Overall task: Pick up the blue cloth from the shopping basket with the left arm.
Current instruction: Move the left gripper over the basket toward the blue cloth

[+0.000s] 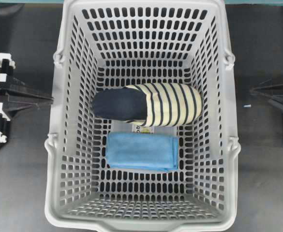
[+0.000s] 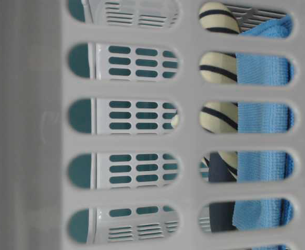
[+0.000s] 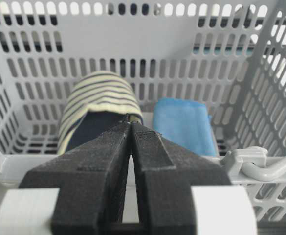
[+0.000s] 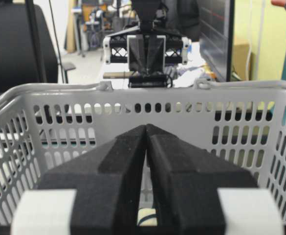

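Note:
The blue cloth's middle (image 1: 142, 152) (image 3: 183, 126) is the next place for my left gripper. It should go there and close, pinching the cloth between its slipper-side edge and its near edge.
The blue cloth (image 1: 141, 151) lies folded flat on a clear plastic container in the grey shopping basket (image 1: 54, 145), on the near side of the striped slipper. It also shows in the left wrist view (image 3: 182, 125) and through the slots in the table-level view (image 2: 261, 114). My left gripper (image 1: 51, 99) is shut and empty outside the basket's left wall; its tips (image 3: 131, 122) point over the rim (image 3: 250, 159) toward the slipper. My right gripper (image 1: 251, 90) is shut and empty outside the right wall, facing the basket (image 4: 145, 126).
A navy and cream striped slipper (image 1: 146, 104) lies across the basket's middle, just beyond the cloth's far edge; a white label (image 1: 148, 128) sticks out under it. The tall slotted walls (image 2: 27, 125) enclose both. The opposite arm (image 4: 145, 49) shows beyond the far rim.

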{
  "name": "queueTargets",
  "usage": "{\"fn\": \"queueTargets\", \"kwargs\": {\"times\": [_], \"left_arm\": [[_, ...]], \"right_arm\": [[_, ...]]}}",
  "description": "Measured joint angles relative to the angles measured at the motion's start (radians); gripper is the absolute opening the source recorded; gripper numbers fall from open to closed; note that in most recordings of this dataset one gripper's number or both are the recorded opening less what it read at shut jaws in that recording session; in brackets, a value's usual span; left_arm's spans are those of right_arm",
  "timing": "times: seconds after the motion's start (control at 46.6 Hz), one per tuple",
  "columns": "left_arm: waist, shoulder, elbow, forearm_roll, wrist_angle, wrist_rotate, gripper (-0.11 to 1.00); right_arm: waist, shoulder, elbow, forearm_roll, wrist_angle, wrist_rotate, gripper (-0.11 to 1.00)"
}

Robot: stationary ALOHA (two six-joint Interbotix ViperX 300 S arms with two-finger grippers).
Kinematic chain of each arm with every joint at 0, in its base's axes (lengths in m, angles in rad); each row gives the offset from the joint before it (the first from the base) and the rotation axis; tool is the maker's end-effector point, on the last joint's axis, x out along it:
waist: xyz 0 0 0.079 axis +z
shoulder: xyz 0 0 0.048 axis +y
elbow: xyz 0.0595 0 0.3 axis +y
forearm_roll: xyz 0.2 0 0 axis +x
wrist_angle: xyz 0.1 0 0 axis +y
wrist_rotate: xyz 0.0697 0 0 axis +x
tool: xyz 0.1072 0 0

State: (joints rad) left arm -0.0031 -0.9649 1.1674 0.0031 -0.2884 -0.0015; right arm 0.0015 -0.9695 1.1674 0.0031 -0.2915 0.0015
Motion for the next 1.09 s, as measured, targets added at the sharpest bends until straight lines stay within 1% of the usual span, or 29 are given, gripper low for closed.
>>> {"fn": "queueTargets", "kwargs": {"times": [0.021, 0.064, 0.107, 0.129, 0.193, 0.365, 0.579, 0.665, 0.708, 0.751, 0.815, 0.922, 0.965, 0.986, 1.029, 1.094], "left_arm": [[0.0, 0.0, 0.0, 0.0, -0.002, 0.0, 0.06], [-0.002, 0.003, -0.005, 0.006, 0.008, -0.008, 0.02], [-0.008, 0.012, -0.031, 0.023, 0.054, -0.035, 0.0], [-0.009, 0.018, -0.041, 0.028, 0.074, -0.038, 0.0], [-0.02, 0.032, -0.087, 0.034, 0.144, -0.057, 0.0], [-0.038, 0.101, -0.258, 0.037, 0.374, -0.06, 0.0], [-0.071, 0.268, -0.502, 0.037, 0.647, -0.058, 0.0], [-0.075, 0.341, -0.581, 0.037, 0.741, -0.058, 0.0], [-0.077, 0.38, -0.623, 0.037, 0.788, -0.058, 0.0], [-0.078, 0.417, -0.657, 0.037, 0.828, -0.058, 0.0], [-0.081, 0.465, -0.695, 0.037, 0.874, -0.058, 0.0], [-0.086, 0.552, -0.765, 0.037, 0.936, -0.058, 0.01], [-0.089, 0.589, -0.798, 0.037, 0.956, -0.06, 0.03], [-0.089, 0.606, -0.813, 0.037, 0.962, -0.06, 0.05], [-0.092, 0.637, -0.841, 0.037, 0.977, -0.058, 0.12], [-0.095, 0.69, -0.888, 0.038, 1.009, -0.067, 0.3]], "right_arm": [[0.0, 0.0, 0.0, 0.0, 0.0, 0.0, 0.01], [0.0, 0.002, 0.0, 0.002, 0.003, 0.003, 0.06], [0.002, 0.002, 0.0, 0.003, 0.011, 0.008, 0.01], [0.003, 0.002, 0.0, 0.003, 0.018, 0.011, -0.01], [0.006, 0.002, 0.0, 0.006, 0.044, 0.029, -0.01], [0.009, 0.002, -0.021, 0.008, 0.129, 0.098, -0.01], [0.009, 0.003, -0.038, 0.008, 0.179, 0.106, 0.0], [0.009, 0.003, -0.038, 0.008, 0.183, 0.106, 0.02], [0.009, 0.003, -0.04, 0.008, 0.183, 0.106, 0.06], [0.009, 0.003, -0.04, 0.008, 0.184, 0.106, 0.14], [0.009, 0.003, -0.04, 0.008, 0.184, 0.106, 0.31], [0.009, 0.003, -0.041, 0.008, 0.184, 0.109, 0.63], [0.011, 0.003, -0.043, 0.008, 0.183, 0.109, 0.74], [0.012, 0.003, -0.043, 0.008, 0.183, 0.109, 0.77], [0.014, 0.003, -0.046, 0.008, 0.183, 0.109, 0.78], [0.015, 0.002, -0.049, 0.009, 0.181, 0.109, 0.76]]}}
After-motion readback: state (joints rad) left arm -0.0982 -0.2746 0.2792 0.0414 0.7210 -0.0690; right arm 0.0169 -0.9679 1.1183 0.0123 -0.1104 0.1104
